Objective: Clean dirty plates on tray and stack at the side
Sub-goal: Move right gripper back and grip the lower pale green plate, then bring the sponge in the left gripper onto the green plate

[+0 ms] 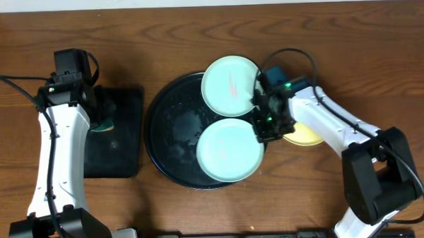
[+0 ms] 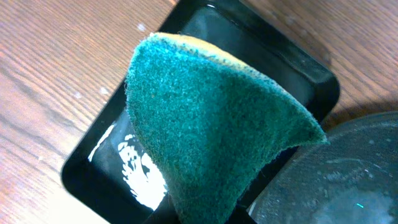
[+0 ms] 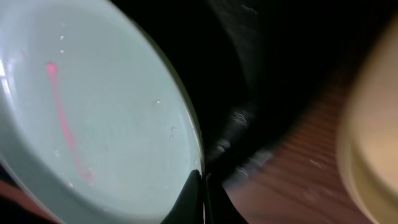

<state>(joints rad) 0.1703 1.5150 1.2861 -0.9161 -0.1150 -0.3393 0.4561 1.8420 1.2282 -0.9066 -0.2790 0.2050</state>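
Note:
The lower mint-blue plate overhangs the round tray's edge; next my right gripper pulls it inward, regrips its rim [image 1: 259,137] before my left gripper wipes.
The round black tray [image 1: 156,142] holds one mint plate. The upper plate [image 1: 228,86] carries a red smear and overhangs the tray's far right rim. My right gripper [image 1: 262,106] is shut on the lower mint plate's rim, as the right wrist view shows [image 3: 202,180], with the plate [image 3: 112,124] to its left. The lower mint plate [image 1: 229,150] is held up over the tray by my right gripper. The pale yellow plate [image 1: 306,135] sits on the table right of the tray, partly under my right arm. My left gripper [image 1: 98,112] is shut on a green sponge [image 2: 211,118].
A smaller rectangular black tray [image 1: 121,136] lies left of the round tray, under the sponge, and shows wet in the left wrist view [image 2: 112,168]. Cables run from both arms. Bare wood table lies at the back and far left.

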